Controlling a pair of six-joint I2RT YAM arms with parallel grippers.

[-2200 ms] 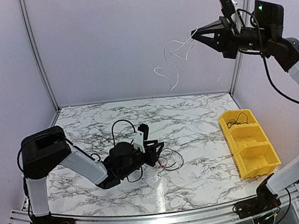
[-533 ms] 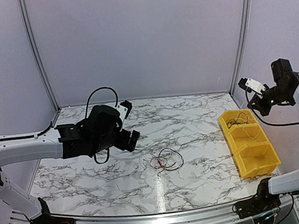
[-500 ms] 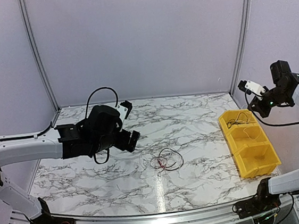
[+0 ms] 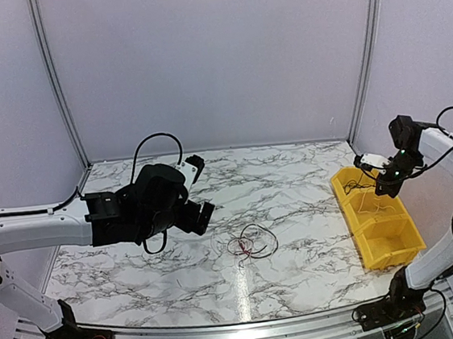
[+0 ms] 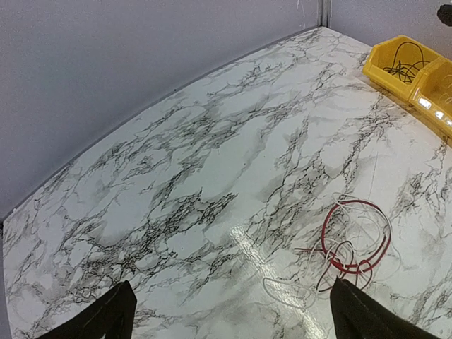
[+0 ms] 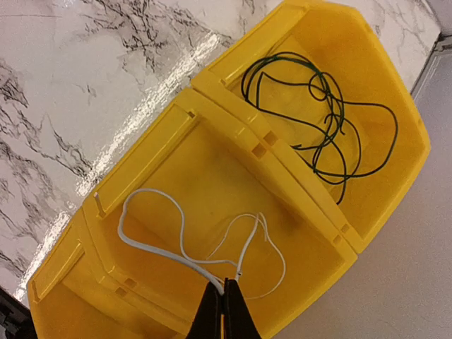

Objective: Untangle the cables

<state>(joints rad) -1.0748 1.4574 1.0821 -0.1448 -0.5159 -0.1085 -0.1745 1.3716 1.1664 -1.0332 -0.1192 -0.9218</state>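
Observation:
My left gripper will move next to the white cable's outer loop (image 4: 220, 245) (image 5: 284, 284), which sticks out of the tangle beside the red cable, and close there.
A tangle of thin red, white and dark cables (image 4: 250, 244) lies on the marble table (image 4: 293, 187); in the left wrist view the same cables (image 5: 353, 244) sit at the lower right. My left gripper (image 4: 204, 212) hovers left of the tangle, open and holding nothing, its fingertips (image 5: 106, 318) far apart at the bottom corners. My right gripper (image 6: 224, 286) is shut on a white cable (image 6: 152, 240) that dangles in loops into the middle compartment of the yellow bin (image 6: 141, 166). A black cable (image 6: 318, 113) lies coiled in the far compartment.
The yellow bin (image 4: 363, 236) has three compartments and stands at the table's right edge, with my right gripper (image 4: 381, 187) just above it. Grey walls close the back and sides. A metal rail (image 4: 227, 331) runs along the near edge.
My right arm has come down from high at the back with the white cable to just over the bin. My left arm has lifted off the tangle and drawn back to the left.

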